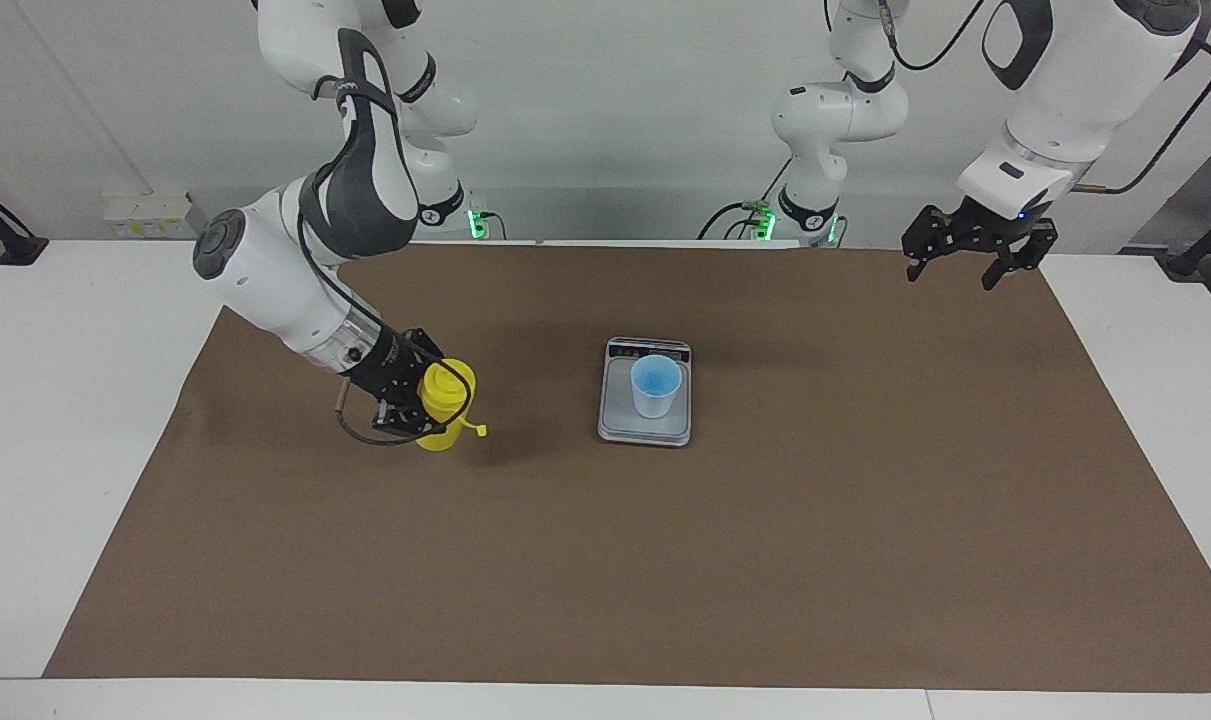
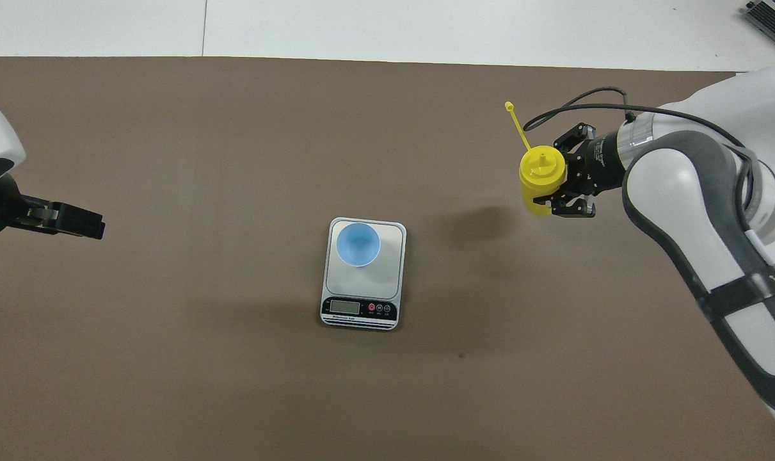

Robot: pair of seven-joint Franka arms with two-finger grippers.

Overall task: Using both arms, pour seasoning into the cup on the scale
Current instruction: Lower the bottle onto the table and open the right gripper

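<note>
Next, my right gripper lets go of the yellow bottle midway [image 2: 577,234] between the scale and the edge of the mat on that gripper's side.
The yellow seasoning bottle [image 1: 447,403] is held upright above the brown mat toward the right arm's end of the table, its small tethered cap [image 1: 481,431] hanging open at the side. My right gripper [image 1: 412,392] is shut on the bottle's body from the side; it also shows in the overhead view [image 2: 561,176] with the bottle [image 2: 541,176]. The light blue cup [image 1: 656,385] stands upright on the silver-grey scale [image 1: 645,425] at the middle of the mat, also seen from overhead as cup [image 2: 358,243] on scale [image 2: 363,285]. My left gripper [image 1: 955,272] is open and empty, raised over the mat's edge at the left arm's end.
The brown mat [image 1: 605,560] covers most of the white table [image 1: 55,400]. The scale's display strip [image 2: 360,308] faces the robots. The left gripper's tip [image 2: 83,223] shows at the overhead view's edge.
</note>
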